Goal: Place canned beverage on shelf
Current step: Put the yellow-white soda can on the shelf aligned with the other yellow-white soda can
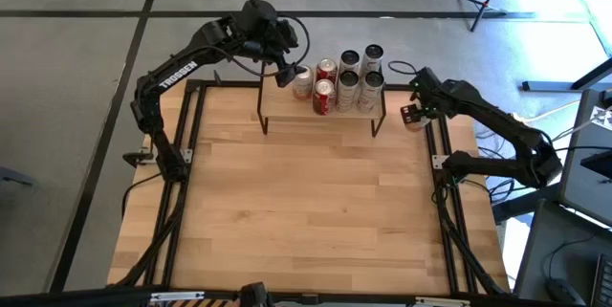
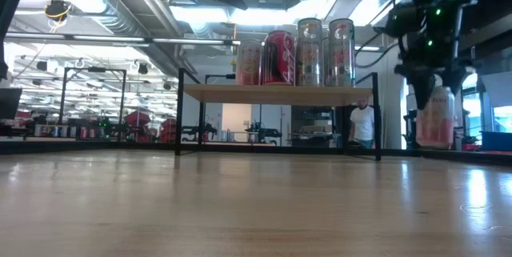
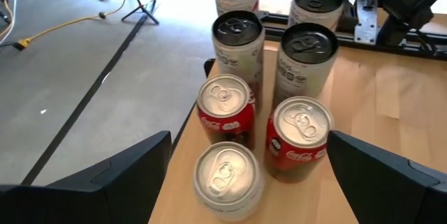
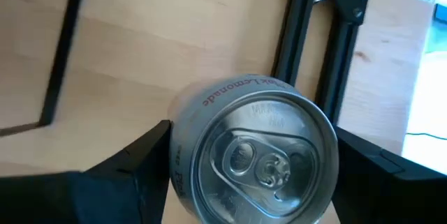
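Note:
My right gripper is to release the lemonade can on the open wooden tabletop [image 1: 340,188] in front of the shelf. The lemonade can is now held beside the shelf.
The shelf [image 1: 287,106], a low light-wood board on black legs, stands at the table's far edge and also shows in the low view [image 2: 272,93]. On it stand two red cans [image 1: 323,97], several tall pale cans [image 1: 360,68] and a pale can [image 3: 227,175] at its far left corner. My left gripper [image 3: 249,140] is open above that pale can, a finger on either side, apart from it. My right gripper [image 1: 417,114] is right of the shelf, shut on a pink-and-white lemonade can [image 2: 437,121]. My right gripper pinches the lemonade can's upper side walls [image 4: 183,147] between its two fingers [image 4: 150,154], just below the rim. The fingers come from above, pointing down. The can is upright below them; whether its base is on the table I cannot tell.
Black rails [image 1: 442,144] run along the tabletop's sides, and one passes close to the held can. The wide wooden tabletop [image 1: 316,211] lies nearer than the shelf. A person [image 2: 362,125] stands far off in the room behind.

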Tool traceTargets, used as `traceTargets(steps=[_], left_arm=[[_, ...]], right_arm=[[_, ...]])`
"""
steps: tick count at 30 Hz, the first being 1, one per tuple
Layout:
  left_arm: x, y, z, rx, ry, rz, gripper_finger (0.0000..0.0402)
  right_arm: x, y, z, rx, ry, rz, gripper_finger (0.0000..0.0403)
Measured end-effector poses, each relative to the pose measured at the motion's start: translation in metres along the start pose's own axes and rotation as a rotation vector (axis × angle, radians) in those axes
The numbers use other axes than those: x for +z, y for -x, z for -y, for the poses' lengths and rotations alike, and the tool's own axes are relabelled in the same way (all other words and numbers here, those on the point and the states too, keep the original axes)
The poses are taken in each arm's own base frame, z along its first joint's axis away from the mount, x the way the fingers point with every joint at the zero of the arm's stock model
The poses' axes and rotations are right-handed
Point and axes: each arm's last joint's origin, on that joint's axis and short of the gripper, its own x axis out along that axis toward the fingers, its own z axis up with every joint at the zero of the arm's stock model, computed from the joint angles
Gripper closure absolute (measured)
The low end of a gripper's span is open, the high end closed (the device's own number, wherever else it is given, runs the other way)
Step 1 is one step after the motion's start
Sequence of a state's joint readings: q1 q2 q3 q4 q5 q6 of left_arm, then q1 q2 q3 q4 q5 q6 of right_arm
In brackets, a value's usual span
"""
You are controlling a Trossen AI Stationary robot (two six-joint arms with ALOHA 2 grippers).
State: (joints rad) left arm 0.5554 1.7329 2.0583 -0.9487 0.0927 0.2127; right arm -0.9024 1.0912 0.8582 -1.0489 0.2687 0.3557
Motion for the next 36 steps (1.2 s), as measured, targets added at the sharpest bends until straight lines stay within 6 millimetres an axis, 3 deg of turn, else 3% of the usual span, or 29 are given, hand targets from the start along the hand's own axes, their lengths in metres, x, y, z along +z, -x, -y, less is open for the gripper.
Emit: traceTargets(steps=[11, 16, 20, 25, 36], left_arm=[[0.004, -0.001, 0.021, -0.049, 0.073, 0.002, 0.0031], [0.006, -0.002, 0.046, -0.110, 0.149, -0.013, 0.0031], [0.009, 0.000, 0.077, -0.152, 0.217, -0.023, 0.0031], [0.010, 0.008, 0.130, -0.150, 0.280, -0.045, 0.0031], [-0.003, 0.049, 0.238, -0.229, 0.311, -0.037, 0.0031]], right_arm=[[-0.015, 0.072, 0.023, 0.156, 0.073, 0.062, 0.0124], [-0.033, 0.100, 0.031, 0.383, 0.145, 0.115, 0.0124], [-0.050, 0.113, 0.033, 0.571, 0.239, 0.180, 0.0124], [-0.065, 0.124, 0.030, 0.710, 0.379, 0.233, 0.0124], [-0.065, 0.141, -0.008, 0.959, 0.652, 0.310, 0.0124]])
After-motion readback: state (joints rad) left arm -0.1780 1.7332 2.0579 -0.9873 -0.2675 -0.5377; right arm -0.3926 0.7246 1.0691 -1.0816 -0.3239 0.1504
